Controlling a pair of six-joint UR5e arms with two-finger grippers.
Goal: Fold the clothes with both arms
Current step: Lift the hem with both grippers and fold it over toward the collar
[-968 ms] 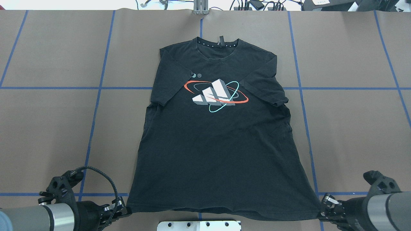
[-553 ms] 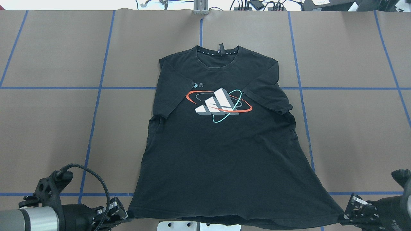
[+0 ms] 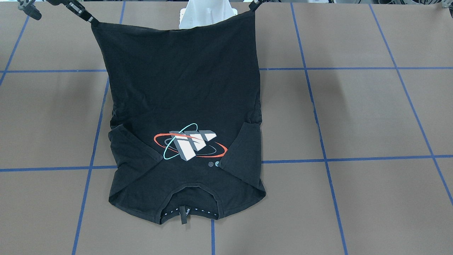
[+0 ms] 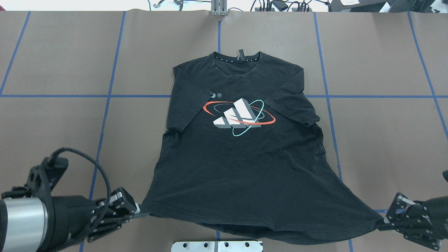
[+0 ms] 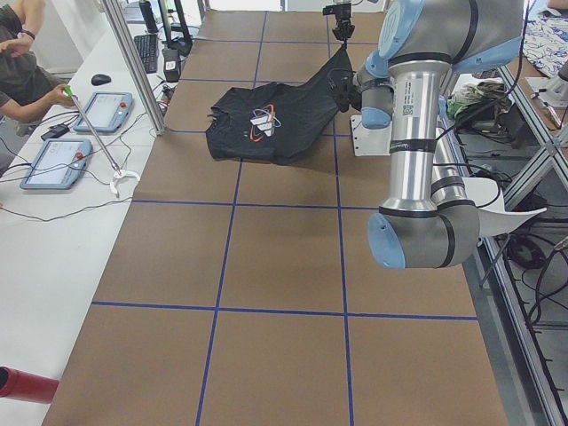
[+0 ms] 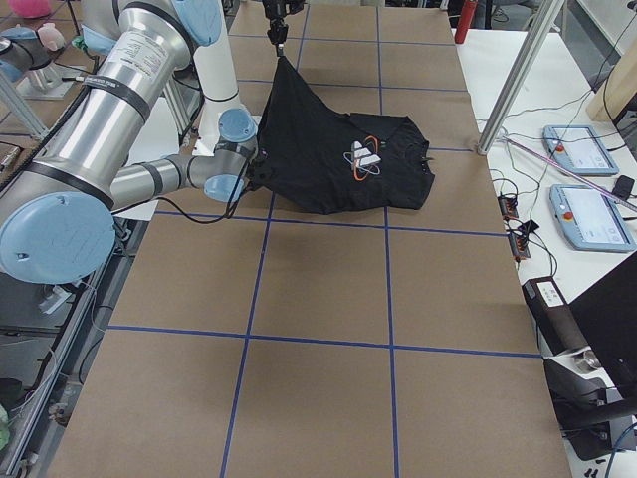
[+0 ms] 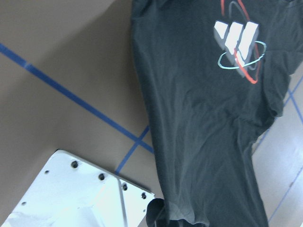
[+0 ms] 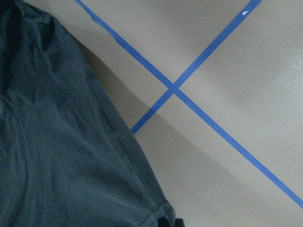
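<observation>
I will release the black t-shirt's hem corner, now lifted and stretched, on the blue tape line (image 3: 278, 166) with my left gripper, beside the sleeve near the badges.
The black t-shirt (image 4: 238, 157) lies face up with its orbit logo (image 4: 239, 112) showing and its collar (image 4: 238, 57) far from me. Its upper part rests on the table; the hem is lifted and stretched between both grippers. My left gripper (image 4: 140, 212) is shut on the left hem corner. My right gripper (image 4: 380, 225) is shut on the right hem corner. In the front-facing view the shirt (image 3: 177, 88) hangs from the right gripper (image 3: 92, 19) and the left gripper (image 3: 254, 6). The left wrist view shows the hanging shirt (image 7: 203, 118); the right wrist view shows its corner (image 8: 57, 156).
The table is covered in brown paper with blue tape lines (image 4: 105, 96). The white mounting base (image 4: 217, 246) sits under the lifted hem. Cables and a metal post (image 4: 218, 8) are at the far edge. Operators' tablets (image 5: 102, 111) lie on a side bench.
Both grippers have risen and spread apart, lifting and stretching the hem. The shirt has slid a little toward me; the collar sits nearer than before.
</observation>
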